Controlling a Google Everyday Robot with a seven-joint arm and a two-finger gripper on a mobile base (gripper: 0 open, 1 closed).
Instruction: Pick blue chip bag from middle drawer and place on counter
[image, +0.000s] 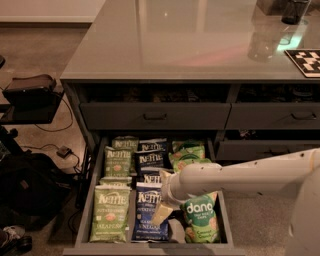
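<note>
My gripper is to move in next from the bag's edge and close on the upper middle part (149, 205) of the front blue chip bag.
The middle drawer (88, 210) is pulled open below the counter (175, 40). Its middle column holds several navy blue chip bags; the front one (146, 212) lies flat. Light green Kettle bags (109, 214) fill the left column and green dang bags (201, 219) the right. My white arm reaches in from the right. My gripper (167, 222) hangs low over the right edge of the front blue chip bag, between it and the front dang bag. It is open and holds nothing. One cream fingertip (161, 214) points down at the bag.
Closed grey drawer fronts with bar handles (155, 117) sit above the open drawer. A dark cup (262, 45) and a checkered marker (306, 61) sit at the counter's right. A dark bag (30, 187) and cables lie on the floor to the left.
</note>
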